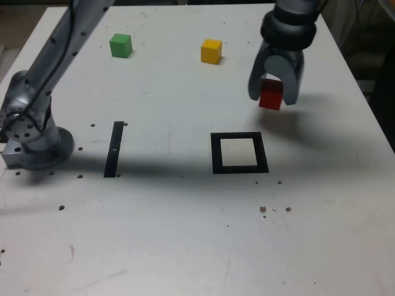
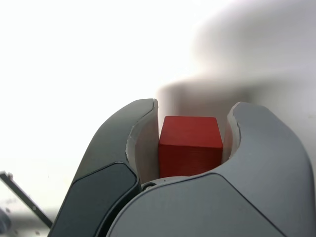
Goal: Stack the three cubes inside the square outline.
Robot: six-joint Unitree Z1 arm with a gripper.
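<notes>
The robot's gripper needs to release the red cube on the pale centre of the square outline [image 1: 237, 152].
My gripper [image 1: 271, 95] is shut on the red cube [image 1: 270, 95], which hangs a little above the table at the exterior view's right, behind the square outline [image 1: 239, 153]. The wrist view shows the red cube [image 2: 190, 145] squeezed between both grey fingers [image 2: 118, 163], and my gripper [image 2: 192, 116] fills only the lower part of that picture. The yellow cube [image 1: 211, 51] sits on the table farther back, left of my gripper. At the back left rests the green cube [image 1: 120, 45]. The outline's pale centre holds nothing.
The arm's grey base [image 1: 31, 139] stands at the exterior view's left edge. A narrow black strip [image 1: 115, 148] lies on the white table [image 1: 185, 234] between the base and the outline. The table's right edge [image 1: 370, 105] runs close beside my gripper.
</notes>
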